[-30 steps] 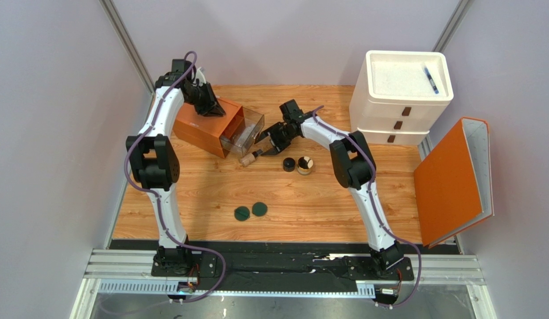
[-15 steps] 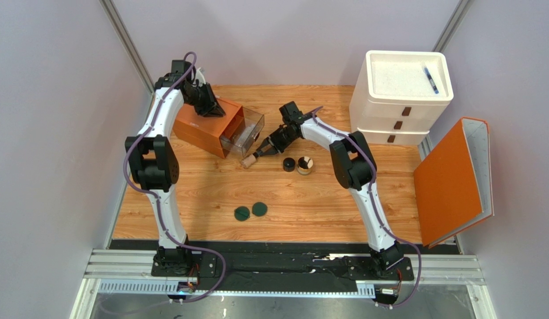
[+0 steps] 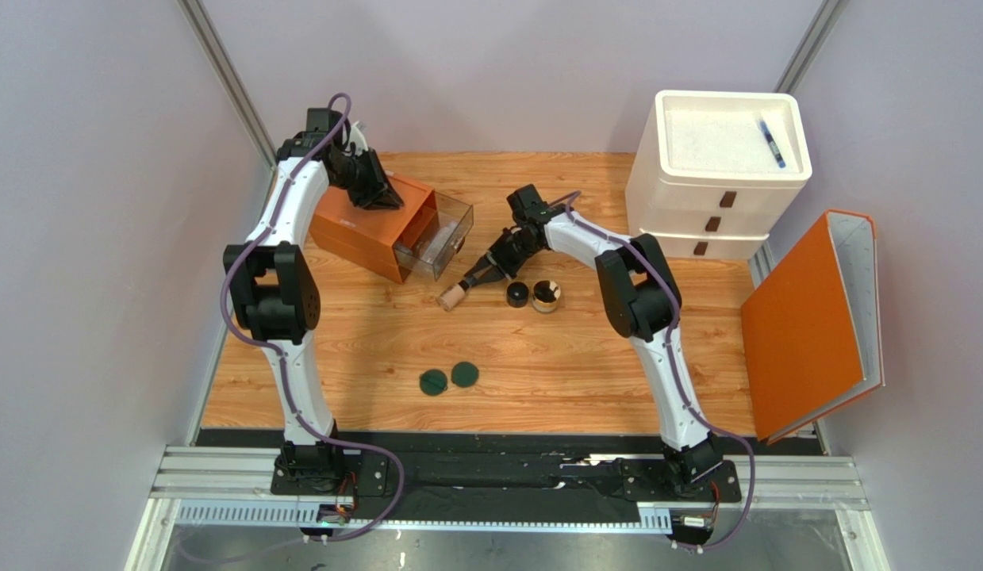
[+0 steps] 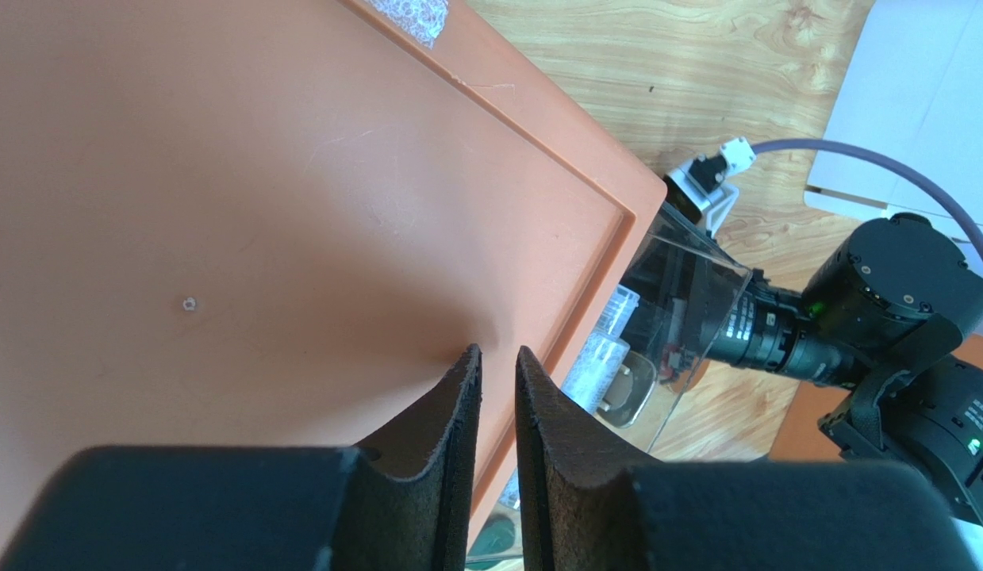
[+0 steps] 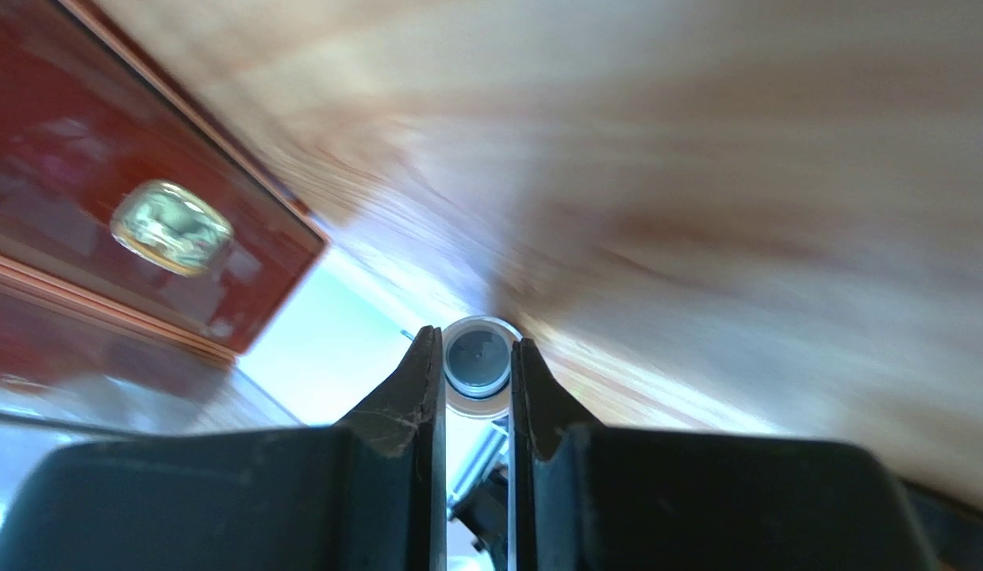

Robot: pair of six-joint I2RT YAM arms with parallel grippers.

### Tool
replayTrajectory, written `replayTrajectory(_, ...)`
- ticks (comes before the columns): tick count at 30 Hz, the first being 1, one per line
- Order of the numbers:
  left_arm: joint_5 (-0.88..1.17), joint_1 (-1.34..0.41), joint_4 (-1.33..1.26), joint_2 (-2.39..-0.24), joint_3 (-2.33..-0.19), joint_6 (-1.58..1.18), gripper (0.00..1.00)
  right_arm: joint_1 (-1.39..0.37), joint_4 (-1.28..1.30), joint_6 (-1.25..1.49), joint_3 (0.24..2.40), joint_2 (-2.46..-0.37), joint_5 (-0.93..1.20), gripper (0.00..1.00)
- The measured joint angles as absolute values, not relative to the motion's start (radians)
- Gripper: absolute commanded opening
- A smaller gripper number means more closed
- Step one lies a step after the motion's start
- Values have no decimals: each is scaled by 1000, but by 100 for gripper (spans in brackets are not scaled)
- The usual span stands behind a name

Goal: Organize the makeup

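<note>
I will set the beige bottle down with my right gripper in the clear drawer (image 3: 423, 227), between the clear bottle and the orange box.
My right gripper (image 3: 485, 273) is shut on the dark cap of a beige bottle (image 3: 457, 292), held low and tilted in front of the clear drawer (image 3: 446, 226) of the orange box (image 3: 362, 228). In the right wrist view the cap (image 5: 478, 362) sits between the fingers of the gripper (image 5: 476, 357). My left gripper (image 3: 372, 186) rests shut and empty on the box top (image 4: 281, 179), fingertips (image 4: 497, 353) near its edge. A clear bottle (image 4: 601, 347) lies in the drawer. A black cap (image 3: 517, 294) and a tan jar (image 3: 545, 294) stand right of the held bottle. Two green discs (image 3: 433, 382) (image 3: 465, 374) lie nearer.
A white drawer unit (image 3: 716, 179) stands at the back right with a blue pen (image 3: 771, 140) on top. An orange binder (image 3: 812, 321) leans at the right edge. Grey walls close in the table on both sides.
My right gripper has moved right and nearer, away from the drawer, carrying the beige bottle with it. The left arm has not moved.
</note>
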State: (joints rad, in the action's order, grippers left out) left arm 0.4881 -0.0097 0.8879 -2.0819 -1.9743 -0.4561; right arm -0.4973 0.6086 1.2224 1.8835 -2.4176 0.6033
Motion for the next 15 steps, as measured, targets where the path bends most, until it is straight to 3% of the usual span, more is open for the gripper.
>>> replayTrajectory(9, 489, -10, 870, -2071, -1953, -467, 24, -414, 751, 1117, 1814, -2348, 598, 0)
replayTrajectory(15, 490, -10, 865, -2069, -1948, -470, 24, -391, 833, 1046, 1888, -2325, 550, 0)
